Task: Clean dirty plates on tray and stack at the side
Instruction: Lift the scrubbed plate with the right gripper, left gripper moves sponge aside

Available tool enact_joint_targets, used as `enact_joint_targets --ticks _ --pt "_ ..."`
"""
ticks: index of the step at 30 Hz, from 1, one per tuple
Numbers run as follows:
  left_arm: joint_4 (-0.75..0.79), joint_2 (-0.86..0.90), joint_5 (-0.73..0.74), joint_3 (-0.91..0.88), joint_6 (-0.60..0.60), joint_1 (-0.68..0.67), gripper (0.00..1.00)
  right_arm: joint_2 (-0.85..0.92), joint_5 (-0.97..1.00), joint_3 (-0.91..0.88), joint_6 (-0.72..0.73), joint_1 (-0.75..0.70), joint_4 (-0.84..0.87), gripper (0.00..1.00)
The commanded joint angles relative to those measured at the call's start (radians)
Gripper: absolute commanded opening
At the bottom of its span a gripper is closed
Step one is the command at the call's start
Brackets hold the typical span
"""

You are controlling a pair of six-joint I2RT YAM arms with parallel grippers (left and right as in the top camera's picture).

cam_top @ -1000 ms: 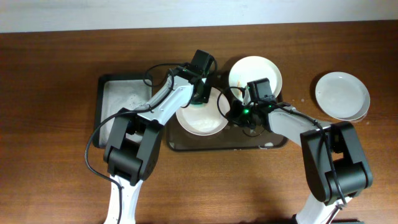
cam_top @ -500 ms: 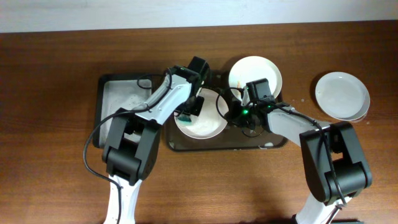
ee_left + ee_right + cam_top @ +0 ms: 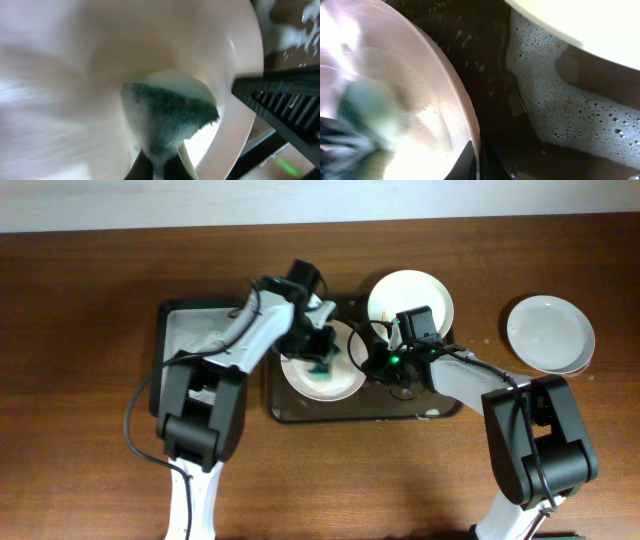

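Note:
The clean white plate, which now lies in the dark tray, will be let go by my right gripper on top of the plate resting on the bare table (image 3: 549, 332).
A white plate (image 3: 335, 380) lies in the dark tray (image 3: 350, 417). My left gripper (image 3: 320, 358) is shut on a green sponge (image 3: 170, 115), which presses on the plate's inside. At the plate's right edge, my right gripper (image 3: 368, 362) is shut on the rim (image 3: 470, 125), one finger inside and one outside. In the right wrist view the sponge (image 3: 365, 110) is a green blur on the plate (image 3: 410, 90). A second white plate (image 3: 410, 298) sits at the tray's back right. A third plate (image 3: 548, 333) rests on the table to the right.
A narrower dark tub (image 3: 190, 340) with white foam stands left of the tray. Foam (image 3: 560, 110) floats on the wet tray floor between the two plates. The right arm's black body (image 3: 285, 110) is close beside the wiped plate's rim.
My left gripper has swept the sponge from the plate's far edge round its left side to its middle. The right gripper and the plate have stayed put.

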Motion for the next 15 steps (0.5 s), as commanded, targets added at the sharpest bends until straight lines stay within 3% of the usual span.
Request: enact_joint_targets --ticks 1,8,15 --pt "-0.068 -0.037 0.010 0.127 -0.016 0.072 0.00 0.017 -0.032 0.003 -0.008 -0.005 -0.004 0.04" --pt "-0.088 -0.093 0.010 0.219 -0.016 0.188 0.00 -0.173 0.029 0.004 -0.113 -0.034 -0.100 0.04" --pt "-0.126 -0.087 -0.074 0.215 -0.016 0.192 0.01 -0.517 0.431 0.004 -0.165 -0.034 -0.322 0.04"
